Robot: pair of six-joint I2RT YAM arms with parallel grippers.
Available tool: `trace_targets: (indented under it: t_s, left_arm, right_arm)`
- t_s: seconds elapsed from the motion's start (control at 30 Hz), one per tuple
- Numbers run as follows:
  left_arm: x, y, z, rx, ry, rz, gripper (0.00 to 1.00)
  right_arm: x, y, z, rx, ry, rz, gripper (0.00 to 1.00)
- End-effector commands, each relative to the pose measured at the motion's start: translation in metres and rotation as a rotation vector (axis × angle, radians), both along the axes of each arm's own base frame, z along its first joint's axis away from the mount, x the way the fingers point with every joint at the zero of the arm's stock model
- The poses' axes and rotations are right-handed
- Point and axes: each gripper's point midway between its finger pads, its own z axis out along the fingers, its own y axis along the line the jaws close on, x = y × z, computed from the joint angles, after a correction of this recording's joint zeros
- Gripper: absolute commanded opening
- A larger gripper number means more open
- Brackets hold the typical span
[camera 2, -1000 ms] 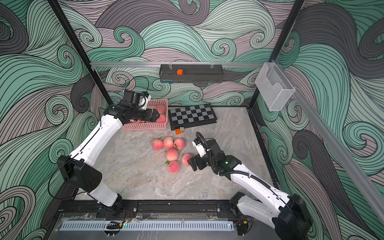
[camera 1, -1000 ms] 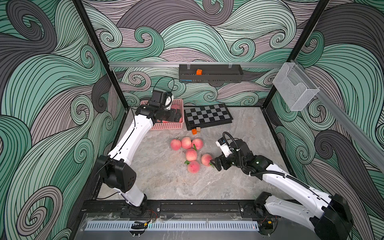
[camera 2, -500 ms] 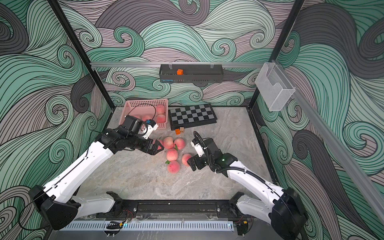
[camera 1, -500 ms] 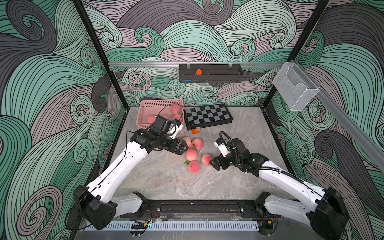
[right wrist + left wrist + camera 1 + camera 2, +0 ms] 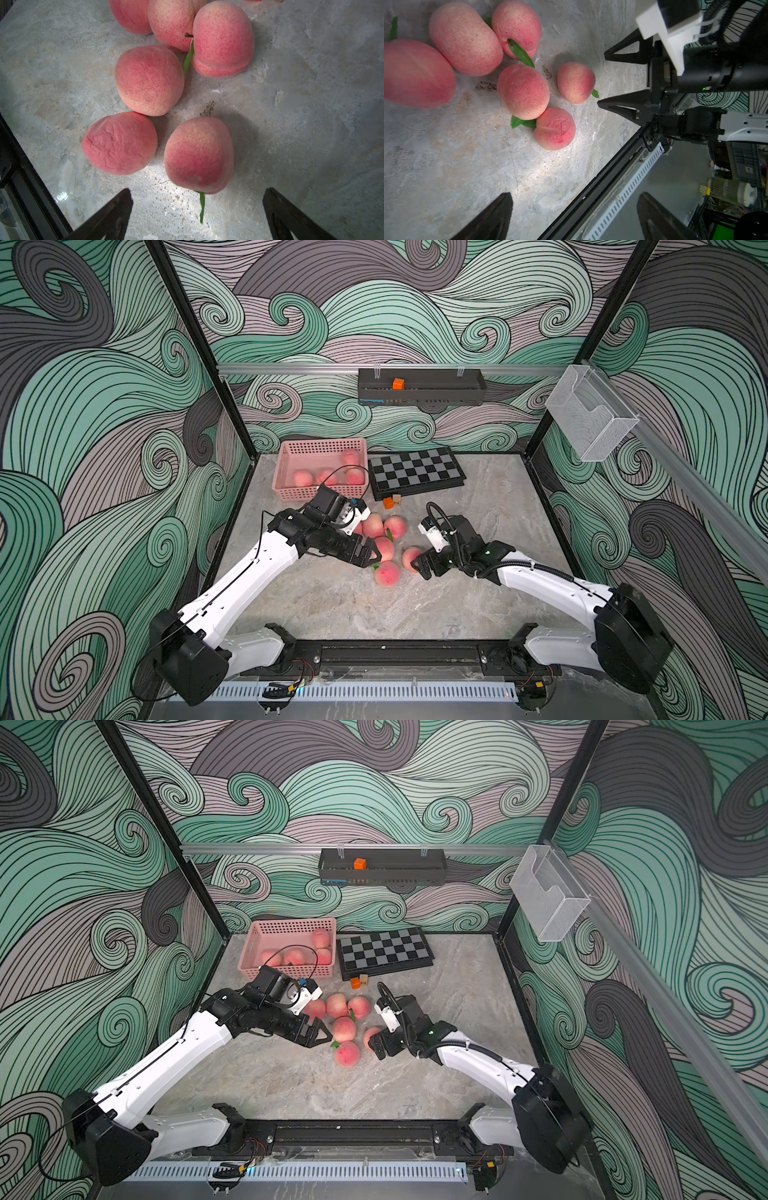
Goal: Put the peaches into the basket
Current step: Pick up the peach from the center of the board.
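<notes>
The lone peach [image 5: 411, 558] [image 5: 576, 82] sits before my right gripper's open fingers, and my left gripper will close around its middle.
Several peaches lie in a cluster mid-table, among them a front peach [image 5: 387, 573] and a right-hand peach [image 5: 411, 558] [image 5: 198, 153]. The pink basket [image 5: 286, 460] [image 5: 253, 944] stands at the back left with several peaches inside. My left gripper [image 5: 372, 558] [image 5: 323, 1040] [image 5: 576, 195] hovers open and empty at the cluster's left edge. My right gripper [image 5: 423, 568] [image 5: 376, 1048] [image 5: 198, 190] is open just right of the right-hand peach, which sits before its spread fingers without touching them. In the left wrist view the right gripper [image 5: 601, 79] faces that peach [image 5: 576, 83].
A folded chessboard [image 5: 415, 472] lies right of the basket, with an orange cube [image 5: 388, 502] and a tan cube [image 5: 397, 499] in front of it. A black wall tray [image 5: 422, 391] and a mesh holder [image 5: 590, 418] hang on the walls. The black front rail [image 5: 395, 651] edges the table.
My left arm has swung from above the basket forward and down to the peaches on the table, jaws open. The right gripper has edged slightly closer to its peach.
</notes>
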Motion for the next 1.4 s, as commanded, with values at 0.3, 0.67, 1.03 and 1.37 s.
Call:
trace_targets:
  t_s: [0.3,0.67,1.03,1.37]
  left_arm:
    - [-0.003,-0.027,-0.005,-0.097,0.065,-0.019,0.95]
    - [0.001,-0.030,-0.008,-0.095,0.076,-0.013,0.94]
    - [0.003,-0.032,-0.003,-0.110,0.072,-0.008,0.94]
    - [0.007,-0.037,0.006,-0.141,0.068,-0.007,0.94]
  right_arm:
    - [0.012,0.019,-0.016,0.019,0.017,0.032,0.98]
    - [0.012,0.027,-0.031,0.039,0.048,0.047,0.88]
    - [0.011,0.026,-0.042,0.025,0.074,0.049,0.81]
    - [0.008,0.024,-0.040,0.027,0.056,0.058,0.73]
